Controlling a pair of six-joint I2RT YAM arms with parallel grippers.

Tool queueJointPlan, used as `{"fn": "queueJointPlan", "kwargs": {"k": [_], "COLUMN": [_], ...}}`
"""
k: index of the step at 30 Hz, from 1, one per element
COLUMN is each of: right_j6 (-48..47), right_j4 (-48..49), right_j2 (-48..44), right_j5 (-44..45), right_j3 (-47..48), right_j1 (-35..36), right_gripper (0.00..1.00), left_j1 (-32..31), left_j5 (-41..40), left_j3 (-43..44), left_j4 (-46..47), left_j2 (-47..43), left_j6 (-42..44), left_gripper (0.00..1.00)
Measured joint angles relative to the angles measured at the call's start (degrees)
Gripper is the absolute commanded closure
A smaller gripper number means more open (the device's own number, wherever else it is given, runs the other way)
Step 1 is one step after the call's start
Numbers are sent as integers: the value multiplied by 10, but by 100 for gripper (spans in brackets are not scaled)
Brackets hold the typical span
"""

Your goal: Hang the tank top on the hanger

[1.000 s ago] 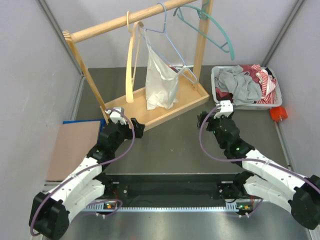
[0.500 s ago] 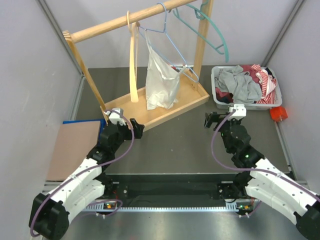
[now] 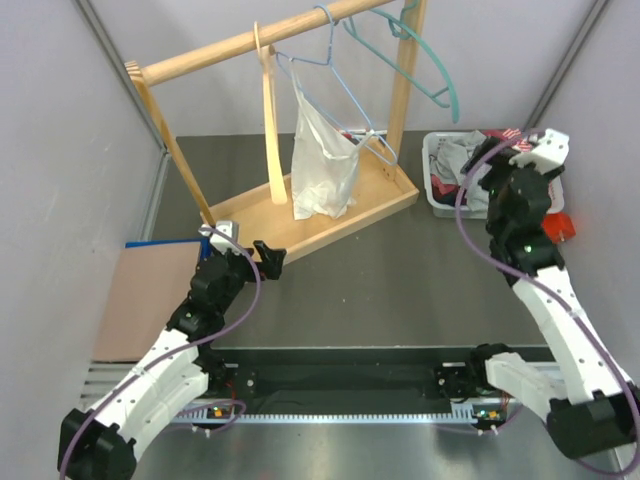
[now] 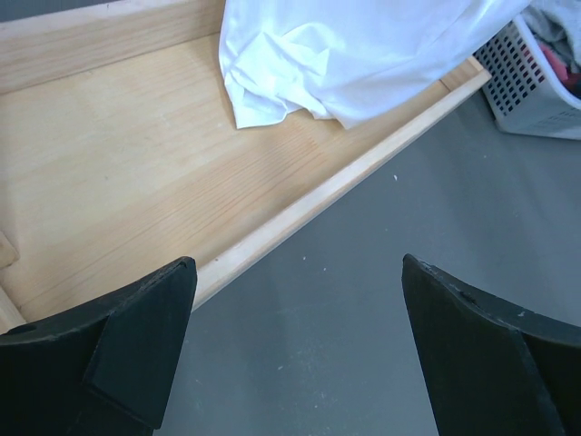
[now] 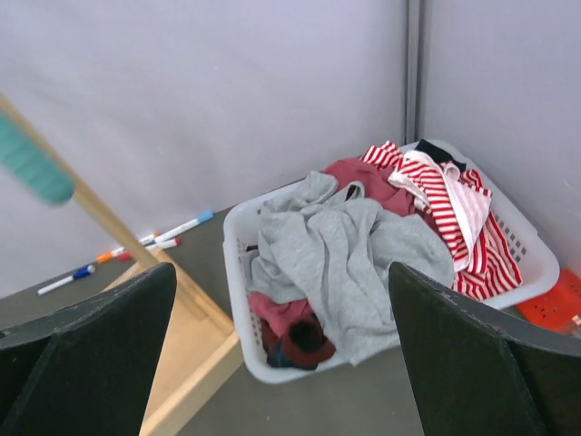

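Observation:
Next, my right gripper closes on the light grey tank top's middle fold [image 3: 477, 183] [image 5: 341, 283], which lies beside the red cloth near the laundry basket's near side.
The light grey tank top [image 5: 349, 259] lies crumpled in a white laundry basket [image 5: 238, 300] at the right back of the table, among red and striped clothes; from above only a bit of the tank top [image 3: 455, 160] shows. My right gripper [image 5: 281, 270] hangs open above the basket, holding nothing, raised over the basket's near side [image 3: 497, 172]. The teal hanger [image 3: 432, 62] hangs at the right end of the wooden rack's rail. My left gripper [image 4: 297, 263] is open and empty, low over the table by the rack's base [image 3: 270, 256].
The wooden rack [image 3: 330, 215] also holds a pale wooden hanger [image 3: 270, 130] and a light blue wire hanger [image 3: 335, 80] with a white cloth garment [image 3: 320, 150]. A brown board [image 3: 150, 295] lies at the left. An orange object [image 3: 562, 226] sits beside the basket. Markers [image 5: 172, 232] lie behind the rack.
My right arm has swung up and to the right, from the middle of the table to above the basket. The left arm has shifted slightly. Both grippers stay open.

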Motion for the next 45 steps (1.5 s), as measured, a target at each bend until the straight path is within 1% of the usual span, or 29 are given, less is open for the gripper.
{"fn": "queueJointPlan", "kwargs": {"k": [5,9,17,18,19,21,22,23,26,29,34,38,42,43,45], "right_j6": [15,19,4,4,4,6,9,11,17,20,19,19,19,19,20], "right_j4": [-11,-29,-45,-50,-55,-61,-67,-64,-51,-42,-41,-39,-41,-41,-41], "right_j2": [118,227,416,438,456,483,487,490,480,455,419,409,410,410,415], "right_j5": [-58,-67,-71,-70,-71,-79,-84,-93,-110,-128,-145,-167,-188,-194,-203], "right_j3": [83,122,192,202,210,212,210,202,178,153,150,151,151,151,151], "right_j1": [-83,-130,-163,-167,-171,-181,-185,-189,-195,-195,-195,-195,-195,-195,-195], "right_gripper": [0,0,0,2,10,16,23,25,26,26,25,26,31,35,40], "left_j1": [0,0,0,0,0,0,0,0,0,0,0,0,0,0,0], "left_j5": [0,0,5,6,7,8,8,8,9,11,17,21,21,21,21], "left_j3": [-3,-3,-3,-3,-3,-3,-3,-3,-3,-3,-3,-3,-3,-3,-3], "left_j4": [0,0,0,1,0,0,0,0,2,4,4,4,4,4,4], "left_j2": [-19,-23,-17,-13,-9,-3,-3,-2,-1,7,10,10,10,9,8], "left_j6": [0,0,0,0,0,0,0,0,0,0,-1,0,-1,-1,0], "left_gripper": [1,1,1,1,1,1,1,1,1,1,1,1,1,1,1]}}
